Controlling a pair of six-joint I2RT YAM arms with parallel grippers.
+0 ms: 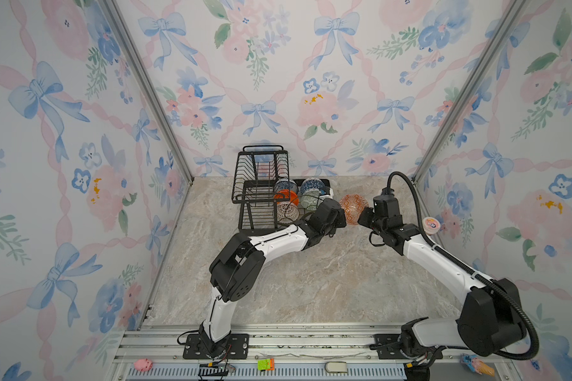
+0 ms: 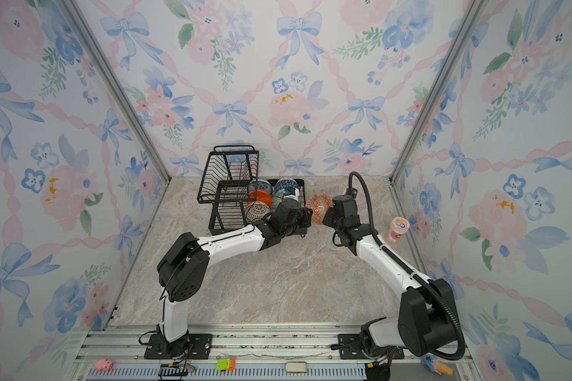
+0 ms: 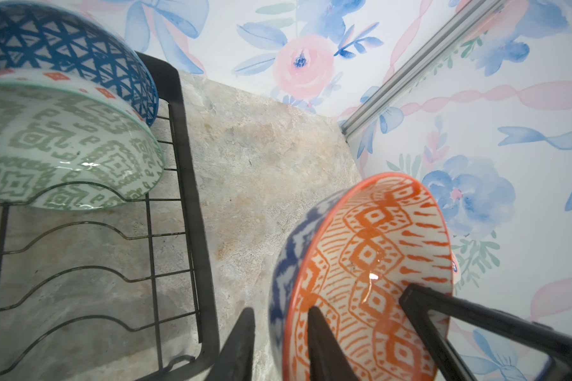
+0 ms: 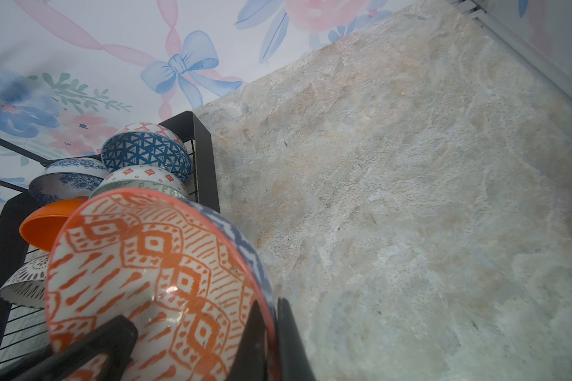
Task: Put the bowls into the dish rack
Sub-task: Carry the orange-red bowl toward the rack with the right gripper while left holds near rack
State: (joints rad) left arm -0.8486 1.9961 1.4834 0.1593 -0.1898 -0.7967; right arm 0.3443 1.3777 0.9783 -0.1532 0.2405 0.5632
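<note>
I will keep hold with my left gripper while my right gripper, now low on the orange-white patterned bowl's rim, takes the bowl's upper rim [image 1: 363,199] for racking.
The orange-white patterned bowl [image 1: 353,204] [image 2: 318,208] hangs on edge just right of the black dish rack [image 1: 255,194] [image 2: 218,194]. My right gripper [image 1: 360,216] [image 4: 268,301] is shut on its rim. My left gripper [image 1: 344,214] [image 3: 281,310] straddles the opposite rim, one finger inside the bowl [image 3: 370,264] and one outside, with a thin gap on the outer side. In the rack's lower tray stand the blue geometric bowl [image 4: 146,151], pale green bowl [image 3: 63,148], blue floral bowl [image 4: 66,174], plain orange bowl [image 4: 43,224] and the white bowl with dark lines [image 4: 24,283].
A tall pink cup [image 1: 431,225] [image 2: 397,229] stands by the right wall behind the right arm. The rack's raised upper basket [image 1: 261,168] sits at the back left. Marble tabletop [image 1: 311,280] spreads in front of both arms. Small toys lie on the front rail [image 1: 278,364].
</note>
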